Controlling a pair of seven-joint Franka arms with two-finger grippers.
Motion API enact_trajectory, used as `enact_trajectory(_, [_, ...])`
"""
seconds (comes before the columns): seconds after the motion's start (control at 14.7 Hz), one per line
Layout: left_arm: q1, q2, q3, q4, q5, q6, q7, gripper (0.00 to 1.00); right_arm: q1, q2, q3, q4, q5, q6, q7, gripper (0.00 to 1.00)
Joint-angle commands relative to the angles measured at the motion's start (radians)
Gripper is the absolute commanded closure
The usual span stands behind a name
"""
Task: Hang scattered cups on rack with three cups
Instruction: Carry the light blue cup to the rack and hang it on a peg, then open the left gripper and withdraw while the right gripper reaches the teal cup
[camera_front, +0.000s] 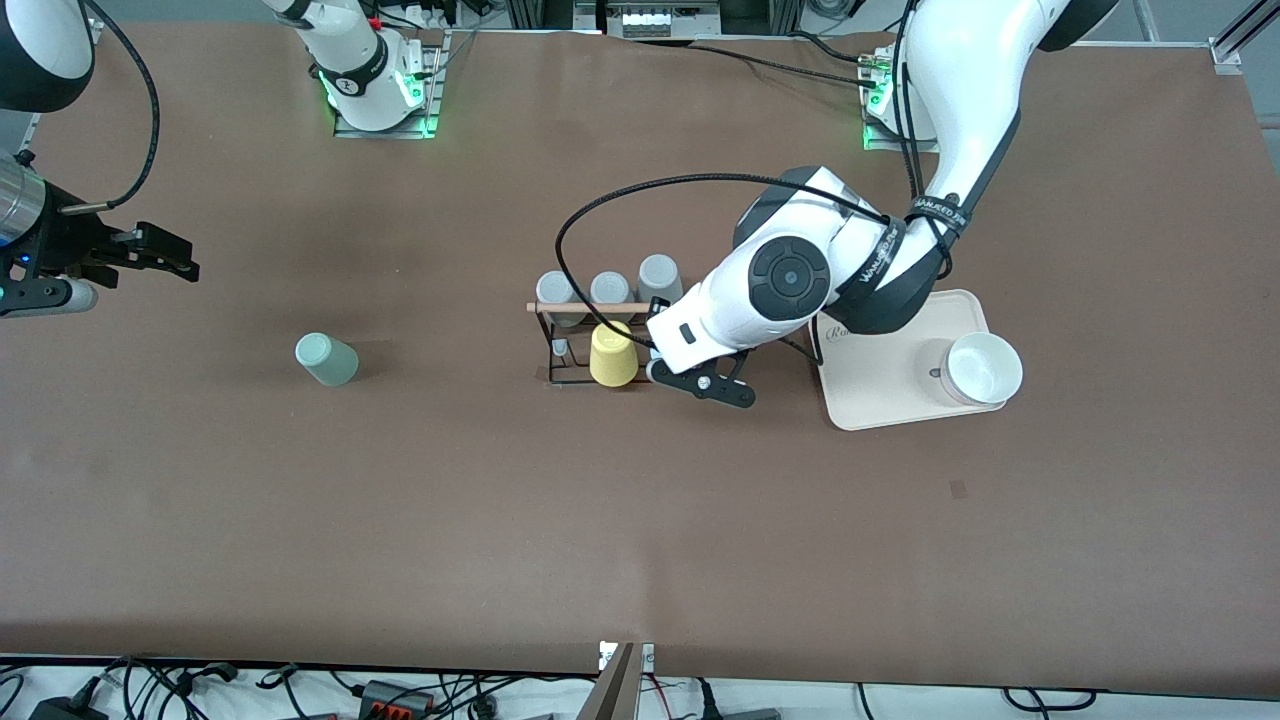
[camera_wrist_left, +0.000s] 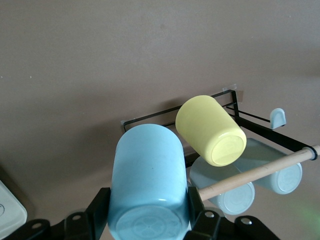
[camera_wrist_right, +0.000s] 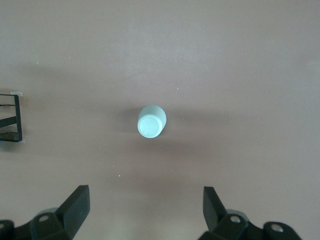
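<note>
My left gripper needs to release the pale blue cup, now held base-up at the rack, on the rack's nearer row (camera_front: 654, 361) (camera_wrist_left: 157, 145), between the yellow cup and the cream tray.
My left gripper (camera_front: 662, 360) is shut on the pale blue cup (camera_wrist_left: 147, 185), holding it base-up right beside the yellow cup (camera_front: 613, 355) at the rack (camera_front: 548, 342); the arm hides this cup in the front view. The rack's black wire (camera_wrist_left: 150, 119) and wooden rod (camera_wrist_left: 260, 171) show in the left wrist view. The mint green cup (camera_front: 326, 359) stands upside down on the table toward the right arm's end, also showing in the right wrist view (camera_wrist_right: 151, 121). My right gripper (camera_front: 150, 255) is open and empty in the air, above the table near that cup (camera_wrist_right: 145, 200).
Three grey cups (camera_front: 610, 290) hang on the rack's row farther from the front camera, and the yellow cup (camera_wrist_left: 212, 130) on the nearer row. A cream tray (camera_front: 880, 405) with a white bowl (camera_front: 983, 367) lies toward the left arm's end. The rack's end (camera_wrist_right: 17, 117) shows in the right wrist view.
</note>
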Motion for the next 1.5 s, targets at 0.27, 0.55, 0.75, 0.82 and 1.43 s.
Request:
enact_trajectory(0.27, [-0.032,0.044,0.002,0.029,0.021,-0.001,0.009,0.94,-0.002,0.0,0.014,0.014,-0.007,0.024,0.002,0.0])
enact_trajectory(0.55, [-0.052,0.061,0.004,0.029,0.128,0.022,0.022,0.85,-0.005,0.0,0.014,0.014,-0.004,0.024,0.002,0.0])
enact_trajectory(0.75, [-0.045,0.081,0.004,0.029,0.136,0.052,0.089,0.6,-0.007,0.001,0.014,0.014,-0.002,0.024,0.002,0.0])
enact_trajectory(0.82, [-0.045,0.084,0.004,0.029,0.134,0.065,0.089,0.28,-0.007,0.001,0.014,0.014,-0.002,0.024,0.002,0.0])
enact_trajectory(1.43, [0.162,-0.107,-0.016,0.046,0.131,-0.116,0.086,0.0,-0.01,0.02,0.012,0.014,0.001,0.024,-0.002,0.0])
